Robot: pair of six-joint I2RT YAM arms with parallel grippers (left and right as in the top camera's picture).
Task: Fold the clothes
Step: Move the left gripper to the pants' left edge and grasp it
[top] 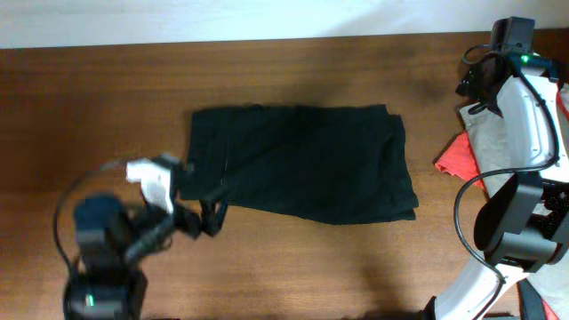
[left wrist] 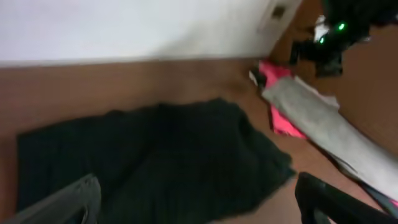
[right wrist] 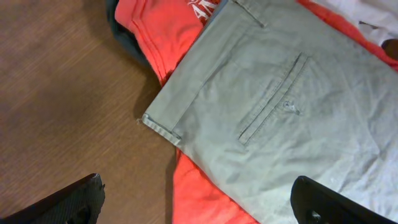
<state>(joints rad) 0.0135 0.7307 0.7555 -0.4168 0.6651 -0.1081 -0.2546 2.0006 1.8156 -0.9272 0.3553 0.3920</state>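
The left gripper is at the black garment's near corner, so it should take the middle of the garment's short edge (top: 197,149) and pull that end of the garment before folding it over.
The black garment (top: 302,164) lies spread flat in the middle of the table. It also shows in the left wrist view (left wrist: 155,162). My left gripper (top: 201,216) is open in the air near its near left corner, with nothing between the fingers (left wrist: 196,208). My right gripper (top: 473,84) is open above the pile at the right edge. In the right wrist view it (right wrist: 199,208) hovers over the khaki-grey trousers (right wrist: 280,106), which lie on the red garment (right wrist: 161,31).
The pile shows at the right edge in the overhead view, with the red garment (top: 455,156) and the khaki trousers (top: 484,133) partly under my right arm. A dark blue cloth (right wrist: 124,37) lies under the red one. The table (top: 107,107) is brown wood.
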